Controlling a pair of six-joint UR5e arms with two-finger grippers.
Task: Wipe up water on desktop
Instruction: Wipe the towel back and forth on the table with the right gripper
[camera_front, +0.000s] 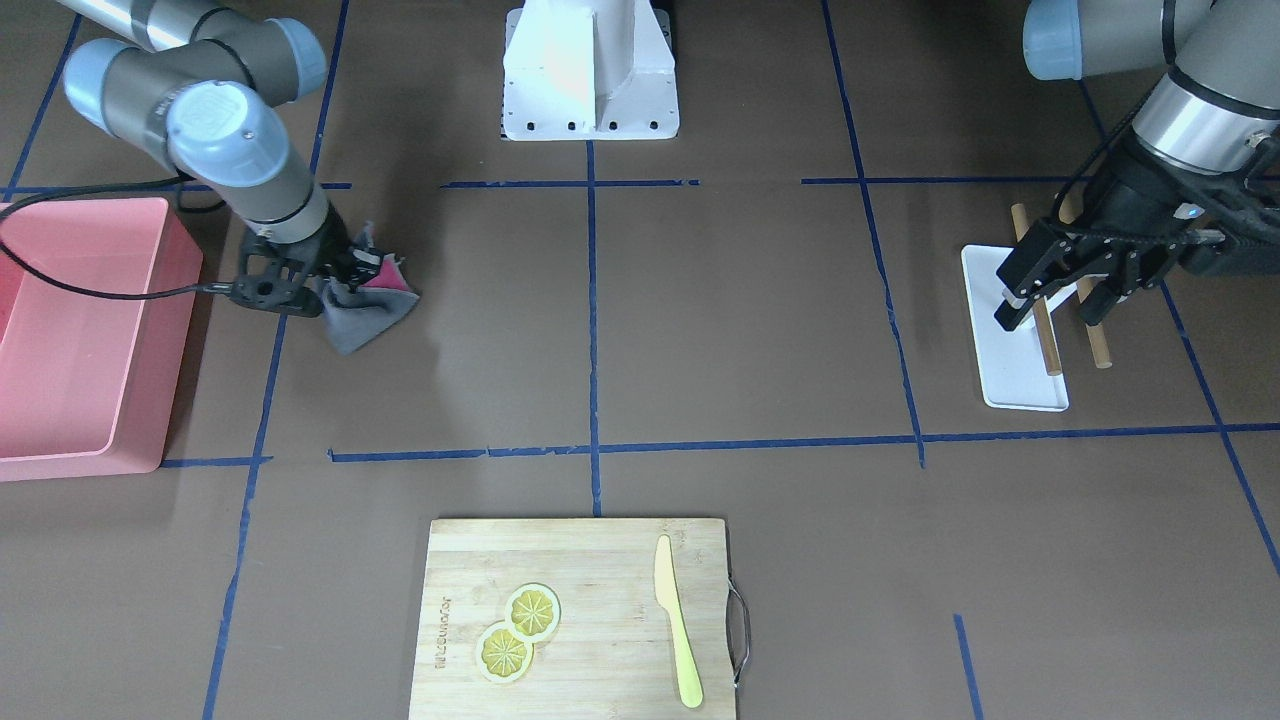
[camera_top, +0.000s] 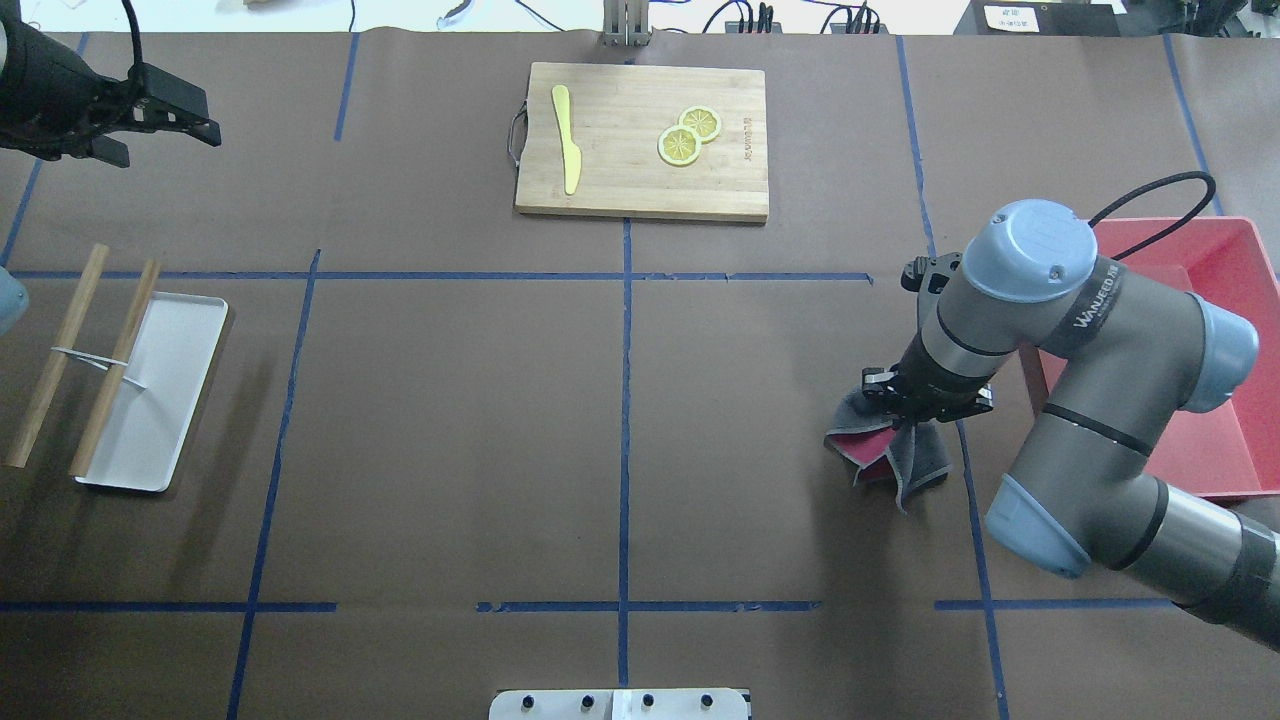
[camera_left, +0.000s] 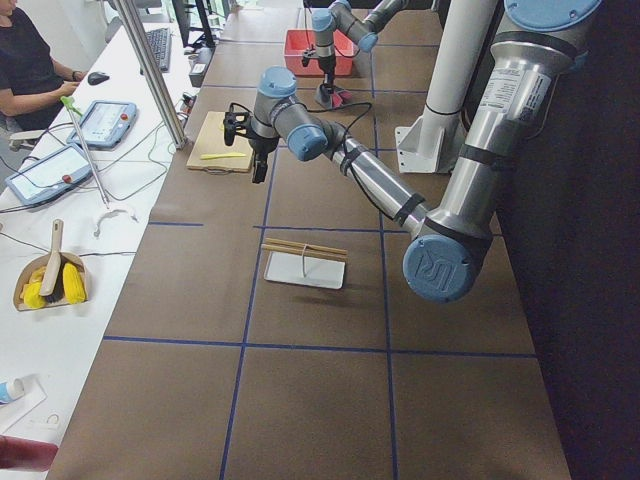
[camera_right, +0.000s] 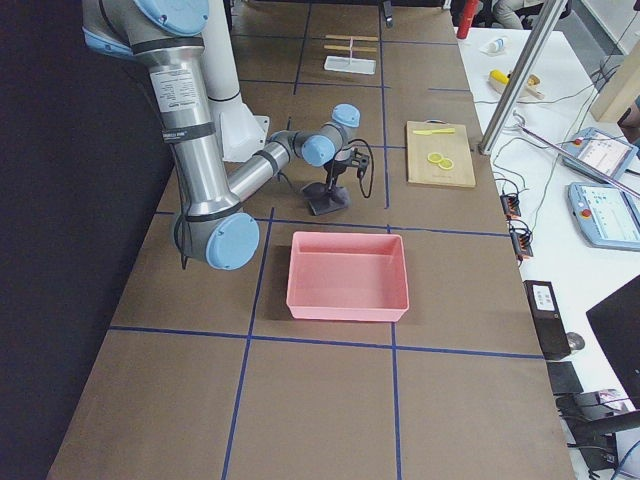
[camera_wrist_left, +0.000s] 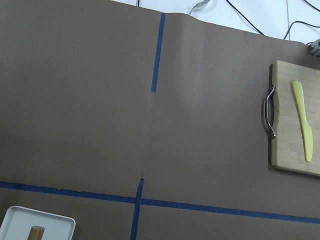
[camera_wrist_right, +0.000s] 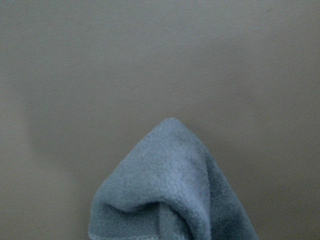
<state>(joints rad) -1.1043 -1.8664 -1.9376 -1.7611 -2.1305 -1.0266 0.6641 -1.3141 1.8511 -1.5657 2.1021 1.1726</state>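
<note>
Next, my right gripper lets go of the grey cloth inside the pink bin (camera_front: 48, 320), where I should let it go.
The desktop (camera_front: 740, 320) is a dark-brown sheet crossed by blue tape lines; I cannot make out any water on it. My right gripper (camera_front: 345, 275) points down at the desktop and is shut on a grey cloth with a red side (camera_front: 368, 312), whose loose folds rest on the surface. From overhead the cloth (camera_top: 892, 458) spreads out below the right gripper (camera_top: 925, 398), beside a blue line. The right wrist view shows a grey cloth fold (camera_wrist_right: 170, 190) against bare desktop. My left gripper (camera_front: 1050, 315) hangs open and holds nothing, high above the far side.
A pink bin (camera_front: 80, 330) stands right beside the right arm. A bamboo cutting board (camera_front: 580, 620) carries two lemon slices and a yellow knife. A white tray (camera_front: 1020, 375) with two wooden sticks lies under the left arm. The white robot base (camera_front: 590, 70) stands at the middle edge.
</note>
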